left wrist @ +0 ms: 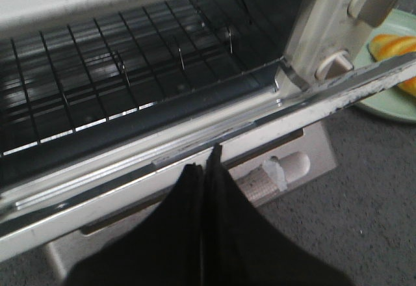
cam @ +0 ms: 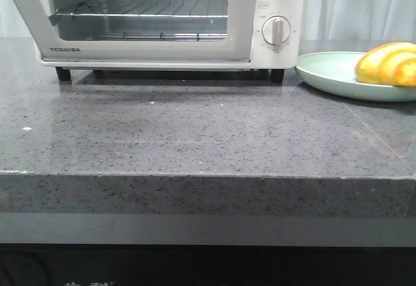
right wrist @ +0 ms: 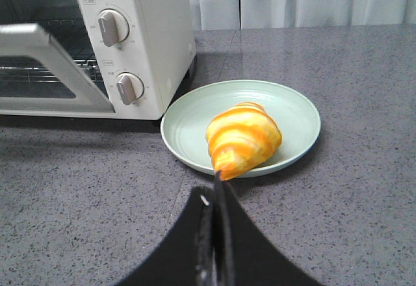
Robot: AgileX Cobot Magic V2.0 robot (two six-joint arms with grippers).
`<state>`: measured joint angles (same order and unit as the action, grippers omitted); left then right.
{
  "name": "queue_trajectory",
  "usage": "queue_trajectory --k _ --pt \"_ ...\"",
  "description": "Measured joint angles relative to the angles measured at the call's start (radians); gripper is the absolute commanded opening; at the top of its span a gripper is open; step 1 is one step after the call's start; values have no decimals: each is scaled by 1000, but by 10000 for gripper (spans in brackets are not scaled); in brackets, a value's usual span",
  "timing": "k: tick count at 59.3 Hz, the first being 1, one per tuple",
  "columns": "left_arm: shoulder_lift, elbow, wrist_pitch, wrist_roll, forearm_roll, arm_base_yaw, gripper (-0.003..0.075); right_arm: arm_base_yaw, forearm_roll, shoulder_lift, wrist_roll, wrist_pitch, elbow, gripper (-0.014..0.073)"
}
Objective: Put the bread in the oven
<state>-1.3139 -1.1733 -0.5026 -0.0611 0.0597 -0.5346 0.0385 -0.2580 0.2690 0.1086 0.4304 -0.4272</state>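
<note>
The bread lies on the pale green plate, and my right gripper should close around the wide middle of the bread (cam: 404,65) (right wrist: 243,136).
The white Toshiba oven (cam: 276,0) stands at the back of the counter with its glass door (cam: 240,19) tilted partly open and the wire rack (cam: 149,6) bare inside. The bread (cam: 388,64), yellow with orange stripes, lies on a pale green plate (cam: 325,71) to the oven's right. Neither gripper shows in the front view. My left gripper (left wrist: 205,162) is shut and empty, just above the door's (left wrist: 130,188) top edge, near its handle (left wrist: 286,168). My right gripper (right wrist: 212,192) is shut and empty, over the counter in front of the plate (right wrist: 292,104), its tip close to the bread (right wrist: 244,140).
The grey speckled stone counter (cam: 195,123) runs to a front edge near the camera. Two round dials (right wrist: 120,55) sit on the oven's right panel. White curtains (right wrist: 292,0) hang behind the counter.
</note>
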Motion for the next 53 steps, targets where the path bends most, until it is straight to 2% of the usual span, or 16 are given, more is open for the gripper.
queue_trajectory --k 30,53 --pt "45 233 -63 0 72 -15 -20 0 0 0 0 0 0 -61" --pt "93 240 80 0 45 17 -21 0 0 0 0 0 0 -61"
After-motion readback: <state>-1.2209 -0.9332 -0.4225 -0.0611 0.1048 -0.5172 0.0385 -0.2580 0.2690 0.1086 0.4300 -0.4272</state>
